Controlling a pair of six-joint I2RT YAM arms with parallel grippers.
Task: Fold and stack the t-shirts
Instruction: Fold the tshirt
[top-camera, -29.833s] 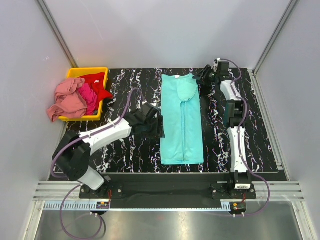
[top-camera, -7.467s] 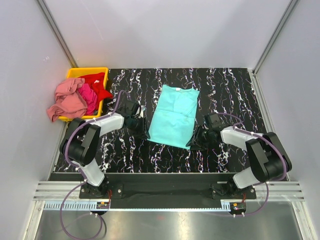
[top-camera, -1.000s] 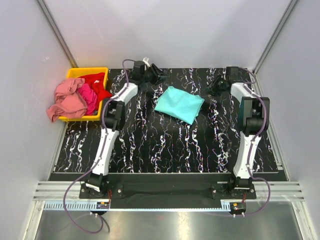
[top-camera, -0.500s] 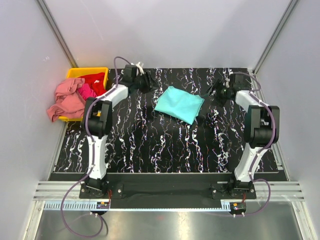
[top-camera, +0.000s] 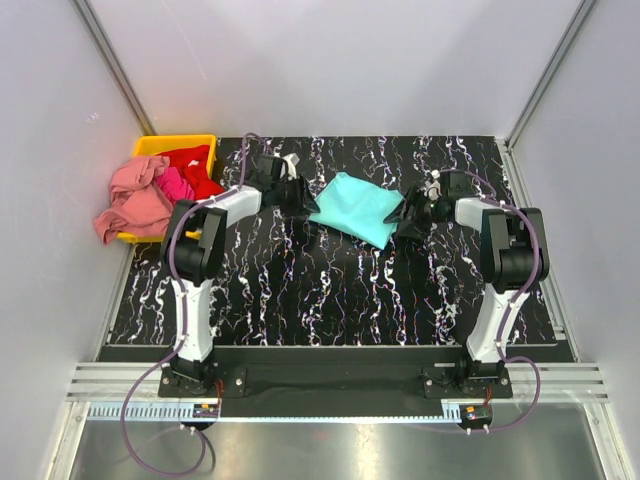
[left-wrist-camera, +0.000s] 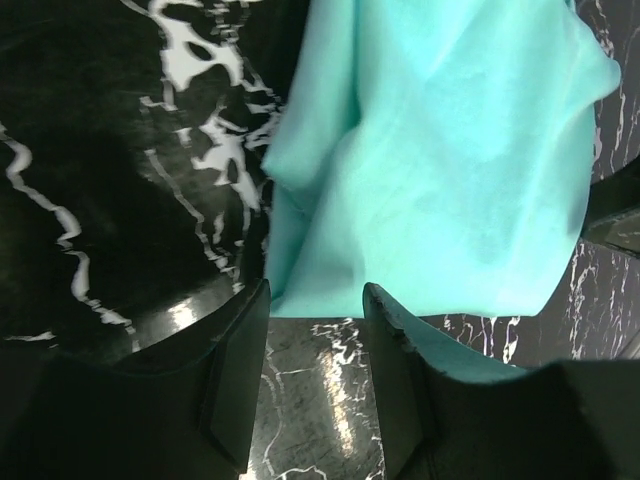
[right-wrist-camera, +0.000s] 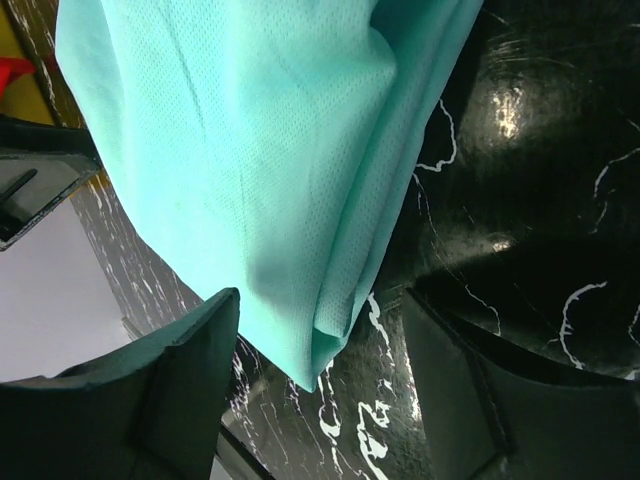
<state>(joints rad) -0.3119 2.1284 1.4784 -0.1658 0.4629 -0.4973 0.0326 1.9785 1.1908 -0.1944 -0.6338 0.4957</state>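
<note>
The turquoise-teal t-shirt's front edge slants against the table's near edge, so I should first grab the t-shirt's near right corner with my right gripper to help straighten it.
The turquoise-teal t-shirt (top-camera: 358, 207) lies folded into a small tilted rectangle on the black marbled table (top-camera: 330, 290). My left gripper (top-camera: 303, 199) is open at its left edge, the cloth's corner (left-wrist-camera: 440, 150) just ahead of the fingers. My right gripper (top-camera: 408, 218) is open at its right edge, a folded corner (right-wrist-camera: 250, 170) between and ahead of the fingers. The salmon pink t-shirt (top-camera: 132, 200), magenta t-shirt (top-camera: 174, 190) and red t-shirt (top-camera: 192, 162) sit crumpled in the bin.
The yellow plastic bin (top-camera: 163, 144) stands at the table's far left, the pink shirt hanging over its left rim. Grey walls close in the table on three sides.
The right gripper has come from the far edge, and the left one from beside the shirt's middle, to the sides of the folded teal shirt. The shirt has been folded from a long flat rectangle into a small one.
</note>
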